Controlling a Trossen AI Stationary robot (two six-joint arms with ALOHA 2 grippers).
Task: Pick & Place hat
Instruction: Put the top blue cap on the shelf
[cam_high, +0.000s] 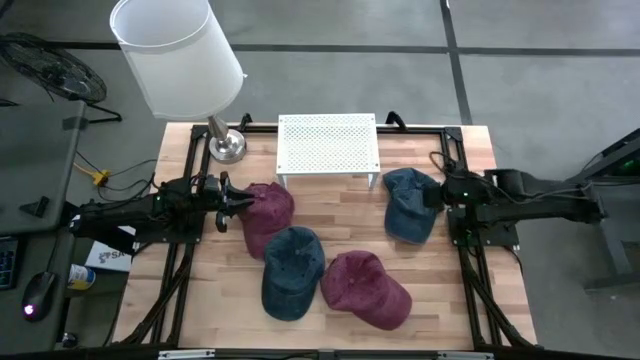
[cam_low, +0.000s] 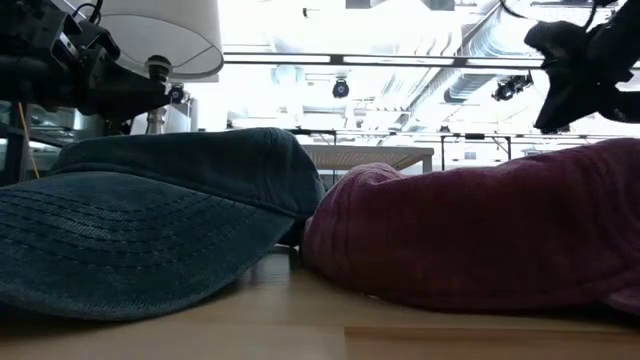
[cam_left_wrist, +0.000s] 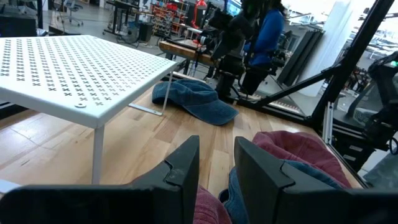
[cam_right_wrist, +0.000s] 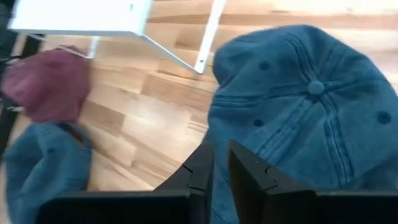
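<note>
Next, my right gripper goes to the top button (cam_high: 409, 185) (cam_right_wrist: 316, 87) of the blue cap nearest the white shelf and closes there.
Four caps lie on the wooden table. A blue cap (cam_high: 410, 203) (cam_right_wrist: 298, 118) is at the right, a maroon cap (cam_high: 266, 215) at the left, and another blue cap (cam_high: 292, 270) and another maroon cap (cam_high: 365, 290) are nearer the front. My right gripper (cam_high: 437, 195) (cam_right_wrist: 221, 171) slants down over the right blue cap's right edge. Its fingers stand a narrow gap apart with nothing between them. My left gripper (cam_high: 228, 205) (cam_left_wrist: 216, 165) points level at the left maroon cap's edge, slightly open and holding nothing.
A white perforated shelf (cam_high: 328, 145) (cam_left_wrist: 74, 68) stands at the far middle of the table. A lamp with a white shade (cam_high: 180, 55) has its base (cam_high: 227, 146) at the far left. Bare wood shows between the shelf and the caps.
</note>
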